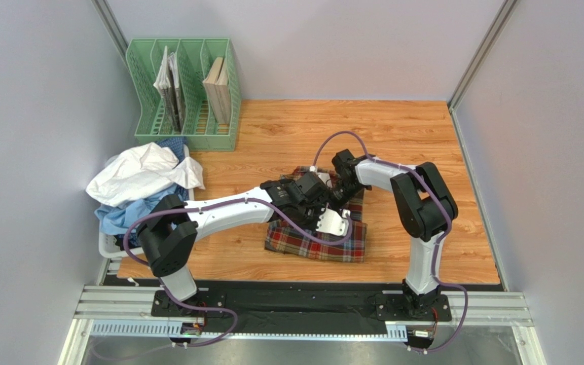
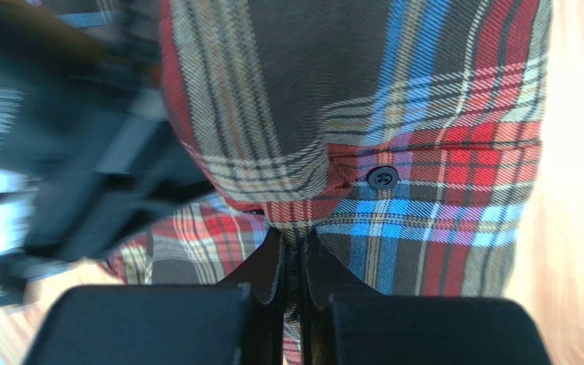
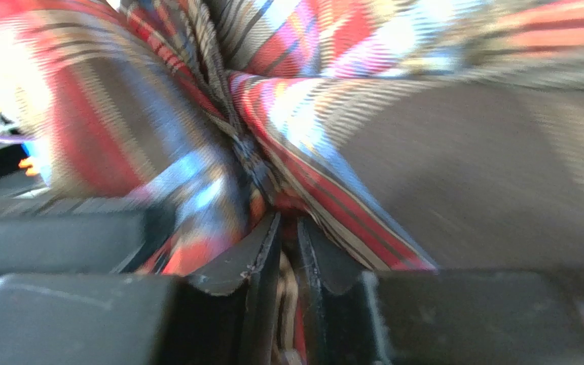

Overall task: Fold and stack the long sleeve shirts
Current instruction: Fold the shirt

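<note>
Next, I release the pinched fold, now just below a dark button, at the back edge of the tartan shirt [image 1: 318, 185] on the table with my left gripper.
The tartan shirt [image 1: 303, 242], red, dark brown, blue and yellow, lies partly folded on the wooden table, with both grippers over its upper edge. My left gripper [image 1: 330, 216] is shut on a pinched fold of it [image 2: 293, 242], just below a dark button [image 2: 383, 177]. Close beside it, my right gripper [image 1: 342, 196] is shut on another bunched fold [image 3: 287, 228], and the cloth rises in a ridge from its jaws. At the table's left edge, a plain white shirt [image 1: 141, 171] is heaped on a light blue one [image 1: 124, 214].
A green file rack [image 1: 184, 95] holding booklets stands at the back left. Bare wooden table [image 1: 417, 137] shows to the right of and behind the tartan shirt. Grey walls enclose the table on three sides.
</note>
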Tool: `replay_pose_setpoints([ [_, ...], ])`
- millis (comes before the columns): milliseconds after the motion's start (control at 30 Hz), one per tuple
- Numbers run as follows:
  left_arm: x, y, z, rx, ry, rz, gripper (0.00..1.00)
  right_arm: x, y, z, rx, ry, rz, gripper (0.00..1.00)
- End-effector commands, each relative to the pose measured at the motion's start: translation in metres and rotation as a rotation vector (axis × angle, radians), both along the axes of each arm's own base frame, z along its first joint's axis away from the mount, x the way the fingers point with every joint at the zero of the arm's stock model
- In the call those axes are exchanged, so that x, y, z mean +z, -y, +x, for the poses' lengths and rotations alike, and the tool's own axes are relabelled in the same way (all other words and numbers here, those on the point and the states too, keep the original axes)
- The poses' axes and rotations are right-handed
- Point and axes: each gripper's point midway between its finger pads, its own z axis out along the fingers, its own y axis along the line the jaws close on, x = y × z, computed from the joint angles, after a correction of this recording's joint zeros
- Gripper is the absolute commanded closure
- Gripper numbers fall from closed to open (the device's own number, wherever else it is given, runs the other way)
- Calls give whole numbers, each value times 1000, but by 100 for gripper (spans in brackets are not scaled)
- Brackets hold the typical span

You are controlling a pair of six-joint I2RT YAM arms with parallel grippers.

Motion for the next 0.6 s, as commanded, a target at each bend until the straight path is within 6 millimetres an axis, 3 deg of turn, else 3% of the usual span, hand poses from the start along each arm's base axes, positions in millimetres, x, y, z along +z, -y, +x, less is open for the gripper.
replay_pose_setpoints([
  [0,-13,15,-1,-125,-4,-53,96,38,10,29,-6,105,13,76],
  [267,-45,3,-47,-176,-278,86,92,84,20,96,-46,282,22,73],
  [367,-56,-11,-83,-180,-426,193,92,88,22,101,-20,290,16,72],
  [467,-52,-21,-114,-154,-562,210,92,85,21,101,1,282,22,72],
  [567,-43,-26,-124,-127,-614,209,92,70,20,96,13,237,34,73],
])
